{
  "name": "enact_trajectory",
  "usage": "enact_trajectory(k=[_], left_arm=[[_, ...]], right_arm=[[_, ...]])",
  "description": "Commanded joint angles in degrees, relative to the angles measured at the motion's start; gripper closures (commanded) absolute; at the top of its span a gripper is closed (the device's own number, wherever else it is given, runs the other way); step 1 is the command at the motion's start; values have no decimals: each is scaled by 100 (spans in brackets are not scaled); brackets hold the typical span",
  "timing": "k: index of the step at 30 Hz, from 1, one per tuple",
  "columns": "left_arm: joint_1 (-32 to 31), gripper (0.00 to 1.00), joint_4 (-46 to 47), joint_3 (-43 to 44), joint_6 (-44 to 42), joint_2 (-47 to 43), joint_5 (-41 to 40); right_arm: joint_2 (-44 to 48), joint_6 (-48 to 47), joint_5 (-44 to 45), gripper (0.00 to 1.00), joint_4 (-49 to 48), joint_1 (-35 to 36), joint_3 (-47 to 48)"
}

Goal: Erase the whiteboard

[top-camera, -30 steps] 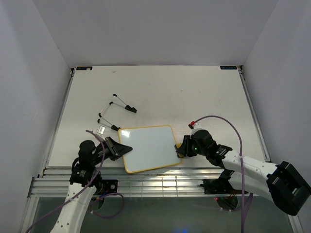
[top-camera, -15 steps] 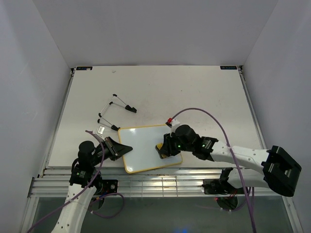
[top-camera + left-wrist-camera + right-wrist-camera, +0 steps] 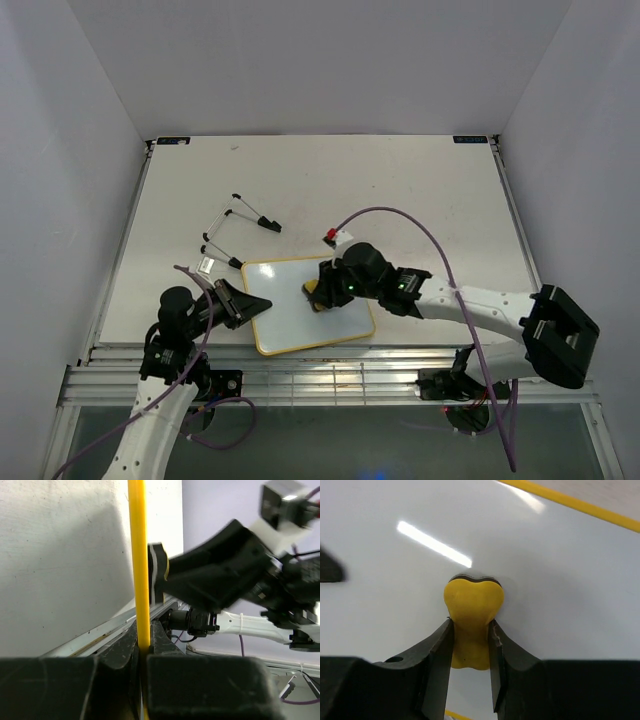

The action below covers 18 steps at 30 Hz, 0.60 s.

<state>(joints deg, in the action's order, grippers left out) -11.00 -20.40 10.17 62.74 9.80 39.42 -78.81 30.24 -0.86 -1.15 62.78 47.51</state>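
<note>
The yellow bone-shaped eraser, now over the whiteboard's upper middle, will be released by my right gripper on the bare table (image 3: 420, 288) beside the whiteboard, opposite my left gripper.
The whiteboard (image 3: 285, 315), white with a thin yellow frame, is held up off the table near the table's front edge, and its surface shows no writing. My left gripper (image 3: 256, 305) is shut on the board's left edge. In the left wrist view the yellow frame (image 3: 138, 555) runs up from between the jaws of the left gripper (image 3: 143, 650). My right gripper (image 3: 318, 293) is shut on the yellow bone-shaped eraser (image 3: 313, 292), over the board's upper middle. In the right wrist view the eraser (image 3: 473, 605) is pressed on the white board (image 3: 555, 580) between the jaws of the right gripper (image 3: 470, 640).
Thin black-and-white stand pieces (image 3: 240, 216) lie behind and left of the board. A small white part of the left gripper's arm shows by the board's far left corner. A slatted metal rail (image 3: 320, 370) runs along the table's front edge. White walls enclose the table.
My right gripper has carried the eraser leftward across the board, from its right edge to the upper middle. The left gripper and the board have stayed put.
</note>
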Motion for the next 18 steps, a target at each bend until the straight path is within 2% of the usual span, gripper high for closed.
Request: enact_trajectory(k=[1, 6, 10, 15, 18], left_arm=[[-25, 100, 432, 705, 116, 91, 295], [-16, 100, 449, 881, 168, 180, 111], [-25, 100, 590, 977, 247, 250, 84], [-16, 100, 512, 1171, 90, 346, 22], [-24, 100, 117, 1653, -182, 653, -250]], right_arm=[[601, -123, 148, 92, 273, -826, -969], [1725, -290, -300, 92, 185, -1838, -2576], [2246, -580, -765, 92, 202, -3040, -3097], [2633, -905, -627, 92, 1132, -4166, -2546], [2581, -1090, -258, 92, 1782, -4432, -1861]])
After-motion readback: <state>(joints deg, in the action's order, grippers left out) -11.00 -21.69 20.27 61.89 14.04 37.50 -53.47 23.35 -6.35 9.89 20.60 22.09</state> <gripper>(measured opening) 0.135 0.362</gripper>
